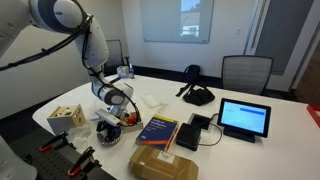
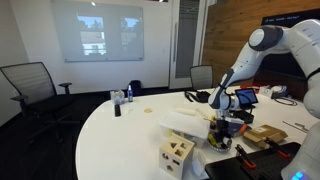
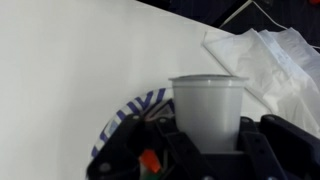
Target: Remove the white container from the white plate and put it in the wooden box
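Observation:
The robot's gripper should release the white container inside the front side of the open wooden box (image 1: 132, 121), between the plate and the book.
My gripper (image 3: 205, 142) is shut on the white container (image 3: 208, 102), a plain white tub that stands upright between the fingers. Under it and to its left lies the plate (image 3: 128, 110), white with a blue striped rim. I cannot tell whether the tub still touches the plate. In both exterior views the gripper (image 1: 110, 117) (image 2: 222, 124) hangs low over the plate (image 1: 107, 137) near the table's front edge. The wooden box (image 1: 67, 118) (image 2: 177, 153), pale with cut holes, stands on the table a short way from the plate.
A blue and yellow book (image 1: 158, 130) and a flat cardboard package (image 1: 165, 163) lie beside the plate. A tablet (image 1: 245, 118) and dark gear (image 1: 197, 96) stand further back. Crumpled white paper (image 3: 265, 55) lies close behind the plate. Chairs ring the table.

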`<state>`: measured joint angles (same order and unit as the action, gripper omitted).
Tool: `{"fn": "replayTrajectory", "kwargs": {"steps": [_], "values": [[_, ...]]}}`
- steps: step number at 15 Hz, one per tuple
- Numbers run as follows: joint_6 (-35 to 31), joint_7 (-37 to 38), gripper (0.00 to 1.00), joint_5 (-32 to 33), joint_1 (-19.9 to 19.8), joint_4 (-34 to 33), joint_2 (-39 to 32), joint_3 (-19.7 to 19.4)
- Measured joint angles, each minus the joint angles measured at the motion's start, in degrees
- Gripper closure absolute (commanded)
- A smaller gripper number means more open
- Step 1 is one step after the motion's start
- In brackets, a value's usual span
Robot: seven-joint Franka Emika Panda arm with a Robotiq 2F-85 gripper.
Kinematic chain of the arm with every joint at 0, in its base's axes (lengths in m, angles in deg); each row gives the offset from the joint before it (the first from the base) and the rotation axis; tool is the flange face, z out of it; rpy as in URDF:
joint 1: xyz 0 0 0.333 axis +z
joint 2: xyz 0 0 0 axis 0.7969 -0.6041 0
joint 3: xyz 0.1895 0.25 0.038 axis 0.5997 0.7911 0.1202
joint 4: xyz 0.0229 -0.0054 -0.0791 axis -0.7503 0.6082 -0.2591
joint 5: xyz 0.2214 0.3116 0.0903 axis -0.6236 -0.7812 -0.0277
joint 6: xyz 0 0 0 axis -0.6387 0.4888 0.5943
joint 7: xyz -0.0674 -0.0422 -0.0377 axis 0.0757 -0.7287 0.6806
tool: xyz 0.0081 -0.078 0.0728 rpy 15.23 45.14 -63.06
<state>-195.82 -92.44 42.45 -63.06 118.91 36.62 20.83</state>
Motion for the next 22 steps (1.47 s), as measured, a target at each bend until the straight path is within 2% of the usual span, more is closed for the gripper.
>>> {"fn": "replayTrajectory", "kwargs": {"steps": [7,13,17,22], "values": [[3.2,0.0,0.98,0.0,-0.7,2.3,6.2,1.5],[6.5,-0.1,0.98,-0.1,-3.0,3.6,14.1,0.2],[6.8,-0.1,0.98,-0.1,-3.7,0.3,15.4,-2.5],[7.5,0.1,0.98,-0.6,-3.8,-7.1,12.1,-3.0]]}}
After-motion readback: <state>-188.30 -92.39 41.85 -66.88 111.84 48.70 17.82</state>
